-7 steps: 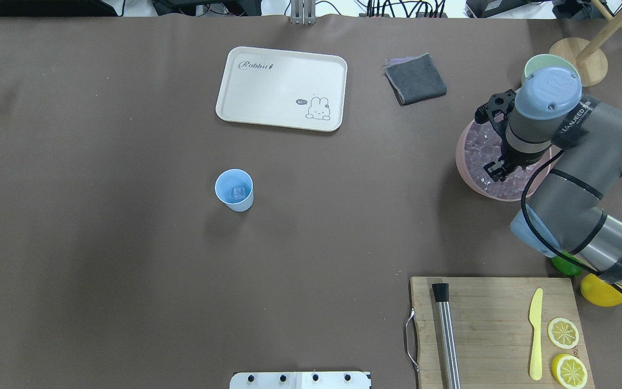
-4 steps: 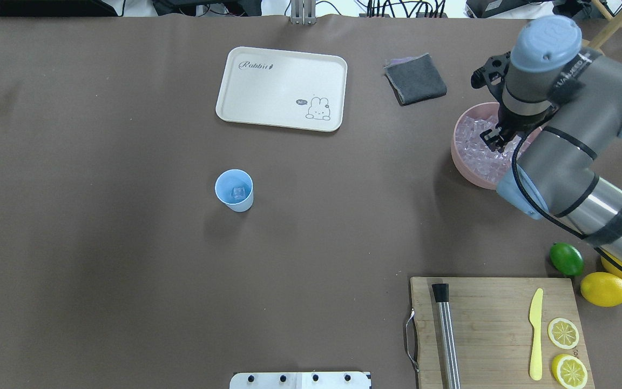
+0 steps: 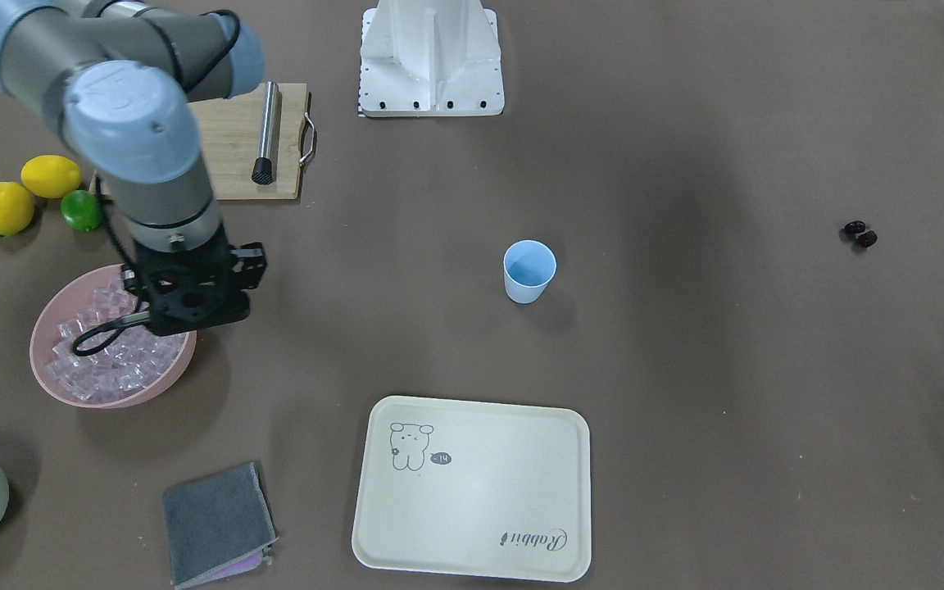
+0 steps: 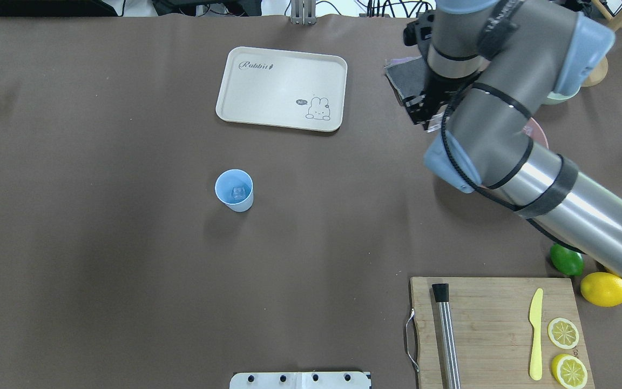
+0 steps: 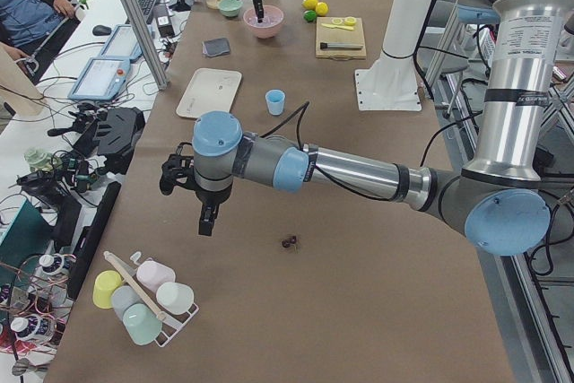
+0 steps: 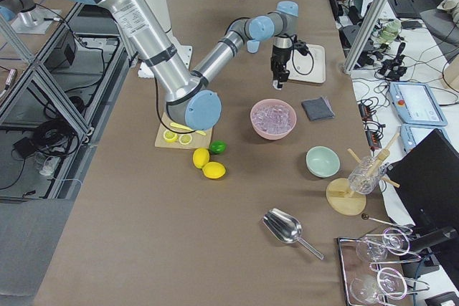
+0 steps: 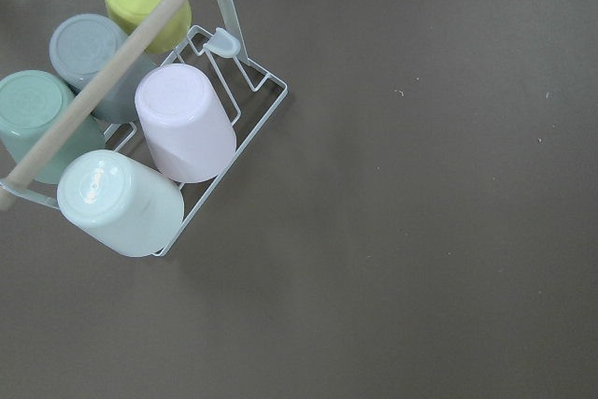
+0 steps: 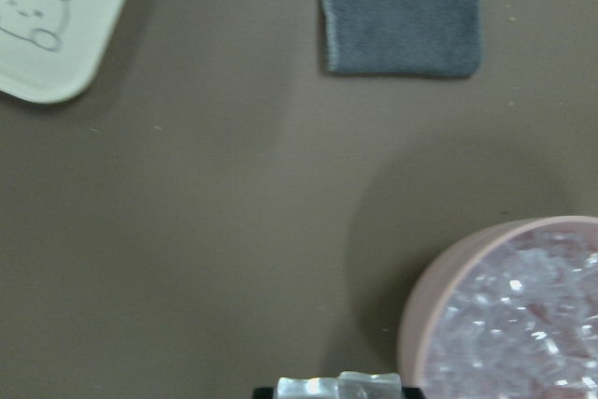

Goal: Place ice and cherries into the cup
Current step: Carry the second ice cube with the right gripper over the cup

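Note:
The robot's right gripper will release the clear ice cube over the opening of the light-blue cup (image 3: 528,275) that stands in the middle of the table.
The light-blue cup (image 4: 234,189) stands mid-table with one ice cube (image 4: 239,191) inside; it also shows in the front view (image 3: 529,271). The pink bowl (image 3: 34,352) holds several ice cubes (image 3: 103,360). My right gripper (image 4: 424,112) hangs above the table just beside the bowl's rim, on the cup's side. It is shut on a clear ice cube (image 8: 327,386). The cherries (image 3: 860,234) lie as a dark pair far on my left. My left gripper (image 5: 206,221) hovers near them (image 5: 289,241); I cannot tell if it is open or shut.
A cream tray (image 4: 281,89) and a grey cloth (image 3: 218,524) lie beyond the cup. A cutting board (image 4: 497,329) carries a steel muddler, a yellow knife and lemon slices. Lemons and a lime (image 4: 566,259) sit beside it. A rack of cups (image 7: 121,128) is under my left wrist.
My right arm has risen out of the pink bowl and swung left towards the table's middle. The cup and cherries have not moved.

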